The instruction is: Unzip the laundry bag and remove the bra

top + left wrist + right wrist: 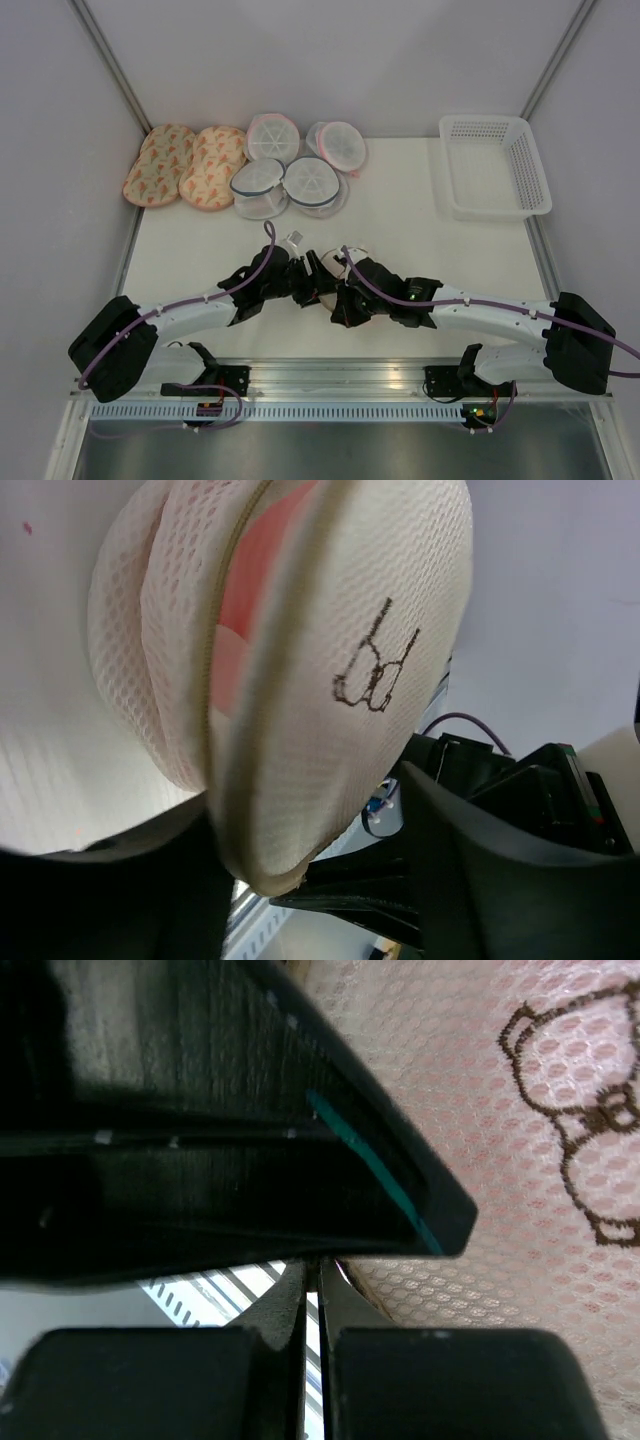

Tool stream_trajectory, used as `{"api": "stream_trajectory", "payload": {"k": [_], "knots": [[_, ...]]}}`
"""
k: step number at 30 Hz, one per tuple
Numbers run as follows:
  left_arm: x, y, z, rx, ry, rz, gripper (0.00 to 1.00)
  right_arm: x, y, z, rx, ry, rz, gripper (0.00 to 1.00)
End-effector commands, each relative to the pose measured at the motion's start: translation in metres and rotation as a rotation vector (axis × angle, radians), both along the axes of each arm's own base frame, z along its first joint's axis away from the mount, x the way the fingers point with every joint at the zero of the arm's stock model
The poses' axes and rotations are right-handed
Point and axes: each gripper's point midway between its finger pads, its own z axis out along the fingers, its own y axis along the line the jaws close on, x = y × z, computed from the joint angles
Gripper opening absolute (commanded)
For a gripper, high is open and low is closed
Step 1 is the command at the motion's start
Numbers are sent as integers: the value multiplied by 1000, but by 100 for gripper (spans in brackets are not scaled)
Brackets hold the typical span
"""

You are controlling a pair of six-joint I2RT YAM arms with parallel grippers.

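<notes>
My left gripper is crowding my right gripper's fingers at the laundry bag's rim, so it should back away and take the bag's rim (250,750) farther off.
The peach mesh laundry bag (328,290) is between both grippers at front centre, mostly hidden by them. In the left wrist view the laundry bag (330,680) stands on edge with its black scribble facing right, and the pink bra (262,570) shows inside along the zipper line. My left gripper (305,280) (290,880) is open, its fingers apart on either side of the bag's lower rim. My right gripper (340,295) (318,1270) is nearly closed, its tips meeting at the edge of the bag (520,1140). What they pinch is hidden. The left gripper's finger (250,1160) crosses that view.
A white plastic basket (495,165) stands at the back right. Several white round mesh pouches (290,165) and two orange-patterned oval pouches (185,165) lie along the back left. Grey walls close in both sides.
</notes>
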Motion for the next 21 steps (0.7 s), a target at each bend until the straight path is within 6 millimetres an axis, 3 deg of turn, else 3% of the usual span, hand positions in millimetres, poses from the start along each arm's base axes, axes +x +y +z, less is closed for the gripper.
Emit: {"api": "stream_trajectory", "payload": {"k": [1, 2, 3, 5, 9, 16, 21], "knots": [[5, -12, 23, -89, -56, -12, 60, 5, 10, 20, 47, -37, 18, 0], [5, -12, 21, -84, -53, -12, 47, 5, 8, 19, 37, -40, 15, 0], [7, -11, 18, -76, -52, -6, 20, 6, 5, 18, 20, -42, 12, 1], [7, -8, 12, -47, -44, 1, 4, 6, -1, 15, -19, -44, 11, 1], [18, 1, 4, 24, -71, 30, 2, 6, -14, 7, -98, -42, 3, 1], [45, 24, 0, 96, -138, -2, 2, 16, -86, -27, -485, -65, -114, 0], [42, 17, -1, 99, -170, -169, 2, 36, -124, -30, -663, -150, -249, 0]]}}
